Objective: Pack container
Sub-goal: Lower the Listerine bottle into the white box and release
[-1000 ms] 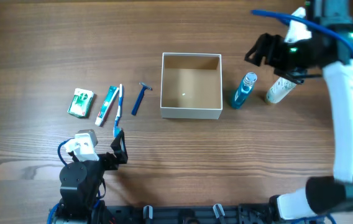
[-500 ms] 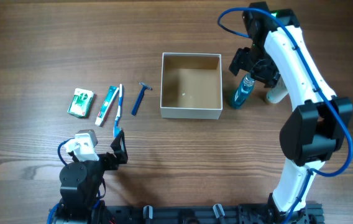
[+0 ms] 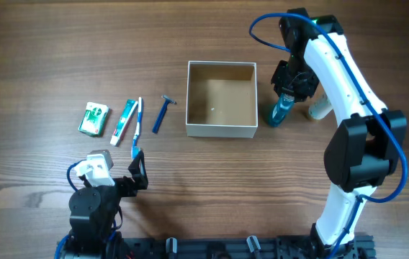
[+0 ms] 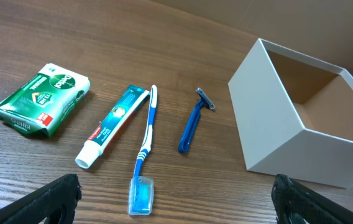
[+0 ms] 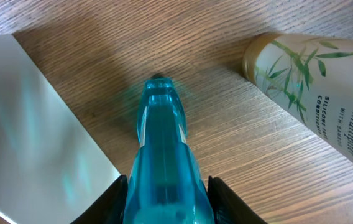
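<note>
Next, I release the blue bottle with my right gripper in the container (image 3: pixel 245 101) by its side nearest the conditioner bottle.
The container (image 3: pixel 221 130), a square open cardboard box with white walls and a tan inside, stands empty at the table's middle; its wall also shows in the left wrist view (image 4: pixel 270 124) and the right wrist view (image 5: pixel 33 124). A clear blue bottle (image 3: pixel 279 113) stands just right of it. My right gripper (image 3: pixel 291 85) is down over this blue bottle (image 5: pixel 164 155), and both black fingers (image 5: pixel 117 199) press against its sides. My left gripper (image 3: pixel 139 169) rests open near the front left, and the left wrist view shows nothing between the left gripper's (image 4: pixel 176 199) jaws.
Left of the box lie a blue razor (image 3: pixel 162 114), a capped toothbrush (image 3: pixel 137 129), a toothpaste tube (image 3: pixel 124 121) and a green soap pack (image 3: pixel 93 119). A beige conditioner bottle (image 3: pixel 320 106) stands right of the blue bottle, close to my right arm.
My right arm has come down onto the blue bottle, and its jaws have closed against the bottle's sides. The left arm has stayed still.
</note>
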Available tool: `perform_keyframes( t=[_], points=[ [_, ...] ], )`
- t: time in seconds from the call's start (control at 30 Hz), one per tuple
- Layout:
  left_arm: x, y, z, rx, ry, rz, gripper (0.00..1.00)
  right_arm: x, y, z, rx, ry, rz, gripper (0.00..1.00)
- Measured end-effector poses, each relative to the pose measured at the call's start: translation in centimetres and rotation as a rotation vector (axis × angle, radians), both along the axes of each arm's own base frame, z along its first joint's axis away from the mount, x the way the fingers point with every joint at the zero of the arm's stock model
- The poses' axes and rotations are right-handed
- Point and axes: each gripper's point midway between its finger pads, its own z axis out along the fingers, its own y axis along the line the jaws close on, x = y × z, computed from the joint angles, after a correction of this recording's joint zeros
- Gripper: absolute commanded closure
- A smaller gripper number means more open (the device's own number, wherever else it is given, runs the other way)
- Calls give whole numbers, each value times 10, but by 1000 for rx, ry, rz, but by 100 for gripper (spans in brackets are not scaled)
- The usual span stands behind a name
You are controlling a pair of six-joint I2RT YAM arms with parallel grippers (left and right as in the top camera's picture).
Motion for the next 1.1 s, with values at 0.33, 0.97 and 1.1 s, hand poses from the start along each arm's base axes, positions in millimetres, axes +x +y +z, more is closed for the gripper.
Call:
perform_keyframes(
  t=[0.33, 0.97, 1.1],
  points=[
    [0, 0, 0, 0, 0, 0, 0, -39, 4, 171, 80, -469, 114, 80],
    [0, 0, 0, 0, 0, 0, 0, 35, 116, 13, -1, -272, 463, 71],
    [0, 0, 0, 0, 0, 0, 0, 43, 110, 12, -46, -299, 433, 64]
  ],
)
